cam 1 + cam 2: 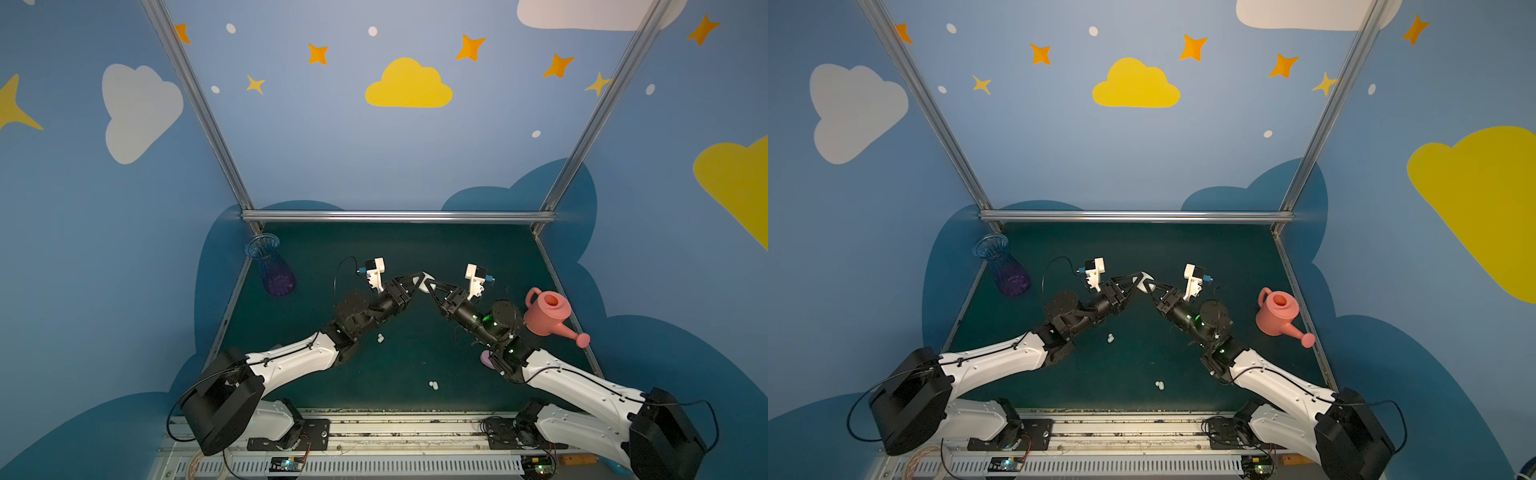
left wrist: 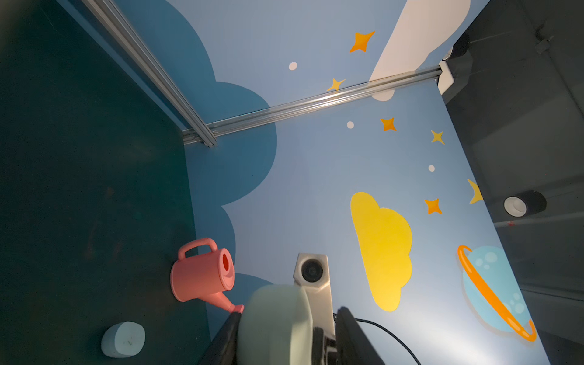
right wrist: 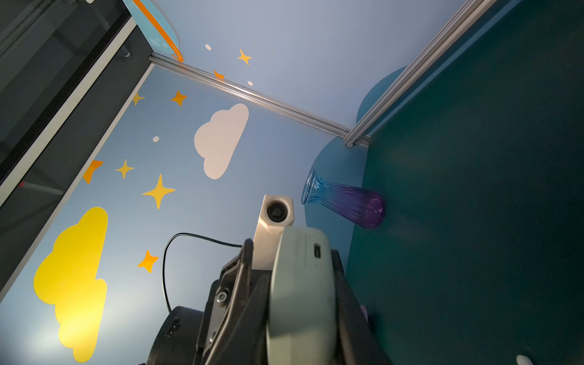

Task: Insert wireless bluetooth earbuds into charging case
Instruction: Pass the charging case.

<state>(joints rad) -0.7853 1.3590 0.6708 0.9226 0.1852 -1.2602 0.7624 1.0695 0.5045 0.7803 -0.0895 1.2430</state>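
Observation:
My right gripper spans the flat sides of the charging case. It should open while my left gripper holds the case, then take the case's narrow ends [image 3: 301,231].
Above the middle of the green table, both arms meet at a pale greenish-white charging case [image 1: 426,283], seen in both top views. My right gripper [image 3: 301,303] is shut on it, a finger on each flat face; the edge with its port faces the right wrist camera. My left gripper [image 2: 289,338] straddles the same case [image 2: 275,325]. One left finger touches it; the other stands off, with part of the right gripper in the gap. Small whitish earbuds lie on the table, one pair [image 1: 380,338] by the left forearm and another pair [image 1: 433,385] near the front edge.
A pink watering can [image 1: 546,311] stands at the right edge and a blue-purple glass vase [image 1: 272,270] at the back left corner. A lilac oval case [image 1: 487,358] peeks from under the right arm. Another pale oval case [image 2: 123,339] lies near the can.

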